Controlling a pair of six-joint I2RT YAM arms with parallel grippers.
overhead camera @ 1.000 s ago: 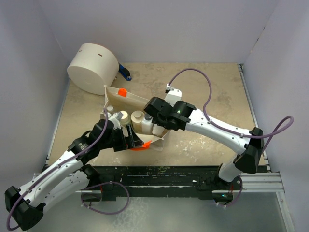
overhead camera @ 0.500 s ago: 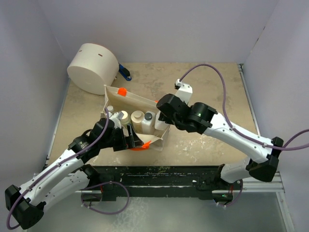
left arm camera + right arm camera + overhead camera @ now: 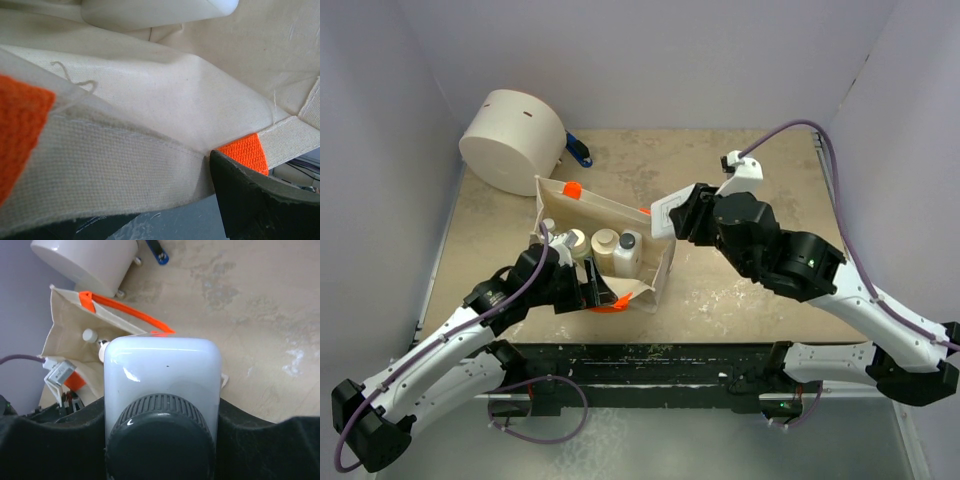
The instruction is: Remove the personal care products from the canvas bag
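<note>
Next, my right gripper lets go of the white square bottle on the bare tabletop (image 3: 707, 231) (image 3: 277, 357) beside the canvas bag.
The canvas bag (image 3: 642, 225) stands open on the table with orange handles (image 3: 572, 189). My left gripper (image 3: 593, 291) is open at the bag's near rim; the left wrist view shows that rim (image 3: 100, 165), an orange strap (image 3: 244, 152) and one dark finger (image 3: 260, 200). My right gripper (image 3: 682, 212) is shut on a white square bottle (image 3: 661, 218) with a dark cap, held in the air just right of the bag. The right wrist view shows this bottle (image 3: 162, 372) between the fingers (image 3: 270, 440). A cream round bottle (image 3: 605, 243), another white square bottle (image 3: 627, 246) and smaller ones (image 3: 570, 240) stay inside the bag.
A large cream cylinder (image 3: 512, 139) with a blue tool beside it lies at the back left, close behind the bag. Grey walls close in the table on the left, back and right. Bare tabletop (image 3: 760, 180) lies right of the bag.
My right gripper has risen out of the bag with the white square bottle and moved right and back. The left gripper has stayed open at the bag rim.
</note>
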